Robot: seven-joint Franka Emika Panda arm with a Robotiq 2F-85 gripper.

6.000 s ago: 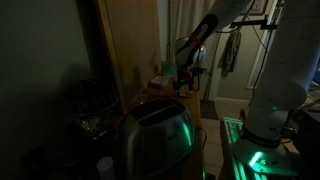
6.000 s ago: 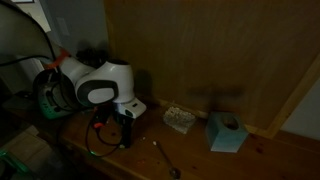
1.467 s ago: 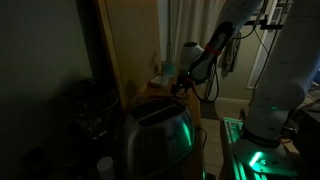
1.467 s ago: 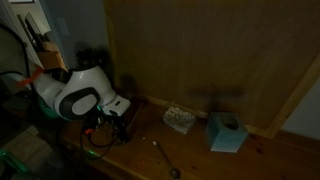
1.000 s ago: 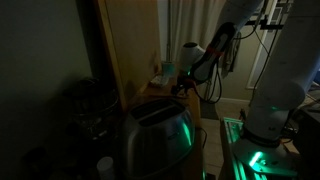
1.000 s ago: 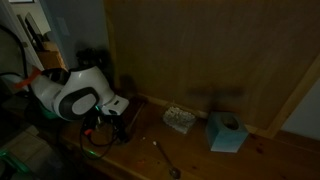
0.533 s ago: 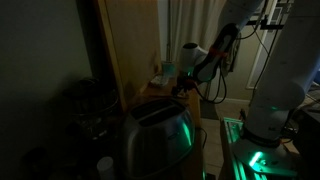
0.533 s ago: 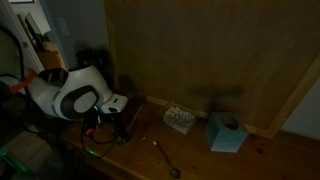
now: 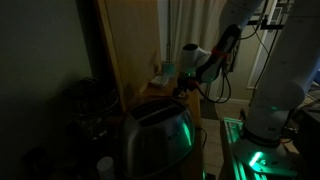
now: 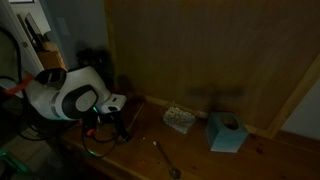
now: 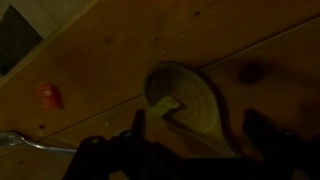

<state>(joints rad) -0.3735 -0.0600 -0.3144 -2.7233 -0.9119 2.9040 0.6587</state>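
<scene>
The robot's gripper will next move along the wooden spoon's handle (image 9: 160, 92), away from the wooden spoon's bowl, and close there.
In the wrist view a wooden spoon (image 11: 187, 97) lies on the wooden tabletop (image 11: 250, 40), with a pale scrap in its bowl. Its handle runs down between my gripper's (image 11: 200, 135) two dark fingers, which stand wide apart on either side of it, so the gripper is open. In both exterior views the gripper (image 10: 117, 117) (image 9: 184, 88) hangs low over the table's end. The scene is very dark and the wooden spoon cannot be made out in the exterior views.
A small red object (image 11: 48, 95) and a metal spoon (image 11: 22, 143) (image 10: 166, 159) lie on the table. A patterned pad (image 10: 179, 119) and a light blue box (image 10: 226, 132) sit by the wooden back wall. A shiny toaster (image 9: 155, 140) fills the foreground.
The arm's white wrist has drifted a little to the left and lower in one exterior view. The gripper stays low over the table.
</scene>
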